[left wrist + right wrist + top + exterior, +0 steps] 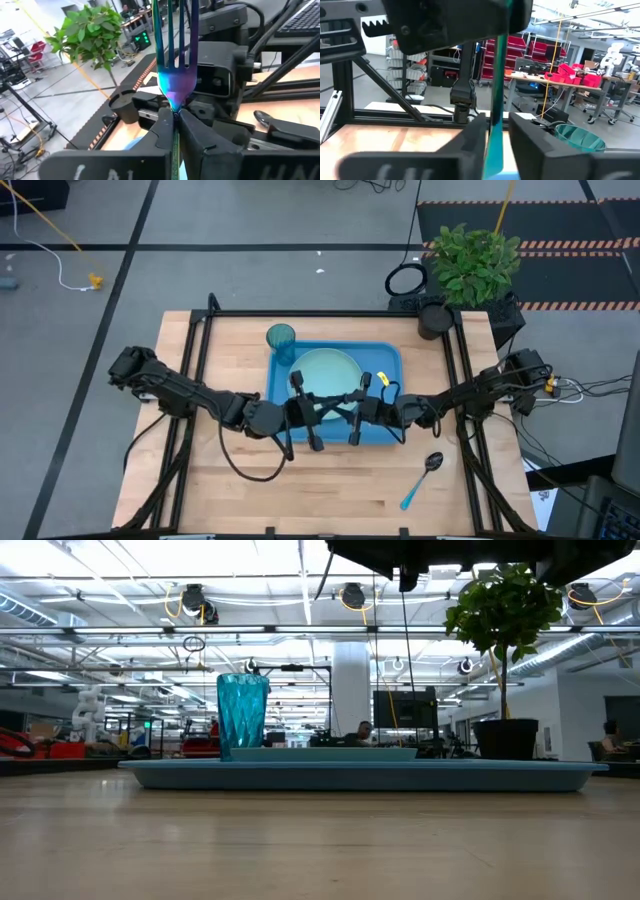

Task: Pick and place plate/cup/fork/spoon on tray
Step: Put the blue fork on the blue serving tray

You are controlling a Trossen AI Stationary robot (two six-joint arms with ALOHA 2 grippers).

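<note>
With the fork upright across my left gripper's fingers, my right gripper should hold the fork's handle while my left gripper takes the fork's neck point(175, 104) from a steeper angle.
The fork is lifted above the near part of the blue tray point(385, 358), between my two grippers. My left gripper point(316, 408) is shut on it; the dark tines point(175, 45) stand out past its fingers. My right gripper point(350, 408) faces it, and the light blue handle point(497, 95) runs between its fingers. The mint-green plate point(325, 370) lies on the tray. The teal cup point(281, 340) stands upright at the tray's far left corner and shows in the low view point(242, 715). The spoon point(422, 478) lies on the table to the tray's near right. My left gripper pinches the fork's neck point(175, 104), just below the tines, between its two fingers. The fingers come level from the table's left and lie across the fork. The fork is clear of the tray. My right gripper has the fork's handle point(496, 125) between its two fingers point(472, 140), which lie close on either side of it. The fingers come level from the table's right and lie across the handle. The fork is clear of the tray.
A potted plant point(475, 260) stands at the table's far right corner. A black frame point(330, 313) runs round the table's edges. Bare wood lies on the table's near side and to the tray's left.
</note>
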